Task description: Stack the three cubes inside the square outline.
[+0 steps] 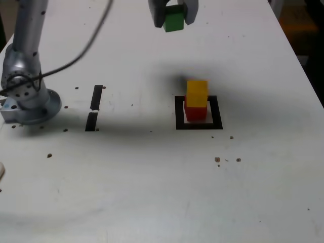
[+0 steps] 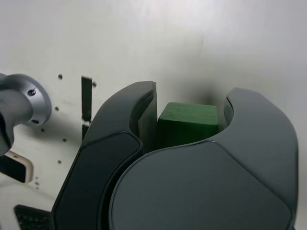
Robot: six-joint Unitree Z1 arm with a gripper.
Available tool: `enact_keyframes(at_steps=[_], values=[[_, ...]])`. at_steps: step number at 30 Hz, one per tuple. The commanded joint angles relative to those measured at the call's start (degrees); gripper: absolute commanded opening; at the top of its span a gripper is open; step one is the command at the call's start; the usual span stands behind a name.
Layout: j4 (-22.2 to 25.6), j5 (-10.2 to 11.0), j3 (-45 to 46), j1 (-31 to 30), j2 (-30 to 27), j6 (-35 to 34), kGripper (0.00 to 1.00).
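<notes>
Next, I release the green cube atop the yellow cube point(image 1: 198, 85) as the stack's top.
A yellow cube point(image 1: 197, 93) sits on top of a red cube point(image 1: 195, 112), and this stack stands inside the black square outline point(image 1: 179, 112) on the white table. My gripper point(image 1: 174, 17) hangs at the top of the exterior view, above and beyond the stack, shut on the green cube point(image 1: 174, 20). In the wrist view the green cube point(image 2: 188, 123) is pinched between the two dark fingers point(image 2: 125, 120) of my gripper point(image 2: 189, 125). The stack and the outline do not show in the wrist view.
The arm's round metal base point(image 1: 28, 104) stands at the exterior view's left, with a cable running off it. Two short black strips point(image 1: 94, 107) lie between the base and the outline. Small dark specks dot the table point(image 1: 152, 182).
</notes>
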Motion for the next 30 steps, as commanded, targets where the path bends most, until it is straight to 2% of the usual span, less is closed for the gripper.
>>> enact_keyframes(at_steps=[1, 9, 19, 25, 30], values=[[0.04, -0.09, 0.5, -4.09, -2.11, 0.08, 0.12], [-2.65, -0.62, 0.65, -18.7, -1.44, -1.9, 0.12], [-6.17, -3.35, 0.55, -21.61, 3.07, -4.61, 0.12], [-6.18, -3.28, -0.27, -22.5, 5.34, -5.61, 0.13], [-5.99, -2.01, -0.11, -22.53, 5.89, -6.44, 0.16]])
